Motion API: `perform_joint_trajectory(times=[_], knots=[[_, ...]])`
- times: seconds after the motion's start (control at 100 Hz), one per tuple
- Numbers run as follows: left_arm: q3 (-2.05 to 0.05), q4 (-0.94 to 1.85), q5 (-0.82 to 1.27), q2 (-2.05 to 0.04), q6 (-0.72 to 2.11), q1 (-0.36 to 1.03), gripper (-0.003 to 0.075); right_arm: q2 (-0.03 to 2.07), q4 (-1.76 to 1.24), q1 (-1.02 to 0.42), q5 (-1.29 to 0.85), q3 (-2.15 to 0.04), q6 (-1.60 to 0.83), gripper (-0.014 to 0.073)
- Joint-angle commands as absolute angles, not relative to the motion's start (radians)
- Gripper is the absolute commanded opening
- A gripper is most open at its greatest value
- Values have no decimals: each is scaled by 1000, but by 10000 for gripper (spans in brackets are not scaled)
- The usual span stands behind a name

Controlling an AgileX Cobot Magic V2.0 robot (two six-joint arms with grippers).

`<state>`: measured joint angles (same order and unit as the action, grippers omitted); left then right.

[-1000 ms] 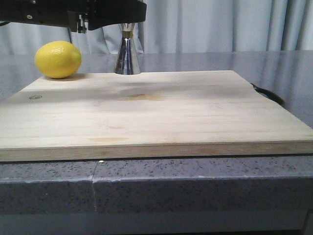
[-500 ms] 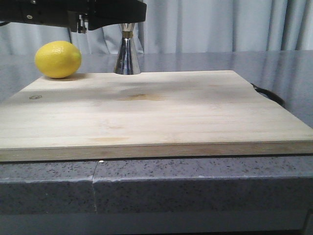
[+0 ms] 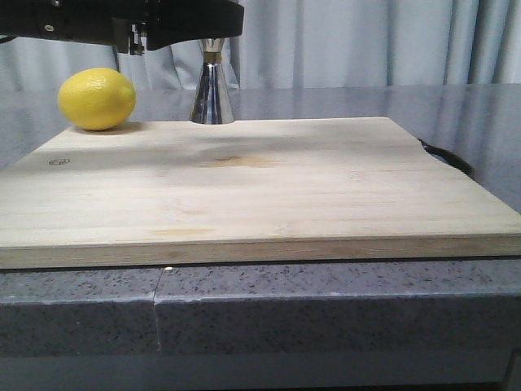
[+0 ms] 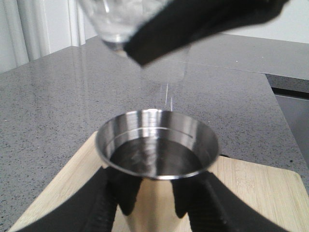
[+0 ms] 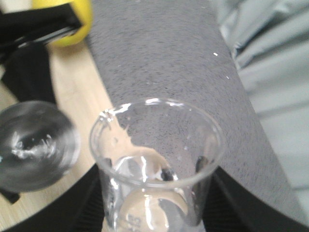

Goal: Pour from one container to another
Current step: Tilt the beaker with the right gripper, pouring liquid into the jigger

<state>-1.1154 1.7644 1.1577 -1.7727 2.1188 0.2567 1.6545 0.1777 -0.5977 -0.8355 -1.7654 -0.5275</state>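
Note:
My right gripper is going to release the glass beaker, now tilted above the jigger, on the wooden board's back corner (image 3: 356, 139) by the dark handle.
The steel jigger (image 3: 212, 96) stands at the far edge of the wooden board (image 3: 244, 187), its upper cup hidden behind my black left arm (image 3: 163, 20). In the left wrist view my left gripper (image 4: 157, 203) is shut on the jigger (image 4: 157, 145), which holds clear liquid. Above it the glass beaker (image 4: 120, 19) is tilted, and a thin clear stream (image 4: 166, 92) falls into the cup. My right gripper (image 5: 157, 203) is shut on the beaker (image 5: 157, 164), which has a little liquid at its bottom. The jigger's rim (image 5: 34, 145) shows blurred below the beaker's lip.
A yellow lemon (image 3: 96, 98) lies on the board's back left corner, close to the jigger. The board rests on a grey speckled counter (image 3: 326, 301). A dark handle (image 3: 448, 156) pokes out at the board's right edge. Curtains hang behind.

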Motion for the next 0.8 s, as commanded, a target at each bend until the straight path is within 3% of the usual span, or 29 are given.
perform_joint_trajectory(times=[0.0, 0.2, 0.4, 0.79], knots=[[-1146, 1864, 1244, -1733, 2111, 265, 238, 1580, 190, -564, -759, -1802, -394, 290], [-1146, 1864, 1244, -1733, 2111, 265, 238, 1534, 190, -466, -803, -1798, -108, 290], [-1146, 1864, 1244, -1733, 2111, 265, 238, 1466, 189, -397, -755, -1681, -11, 290], [-1146, 1864, 1244, -1733, 2111, 265, 238, 1344, 182, -358, -218, -1147, 138, 290]])
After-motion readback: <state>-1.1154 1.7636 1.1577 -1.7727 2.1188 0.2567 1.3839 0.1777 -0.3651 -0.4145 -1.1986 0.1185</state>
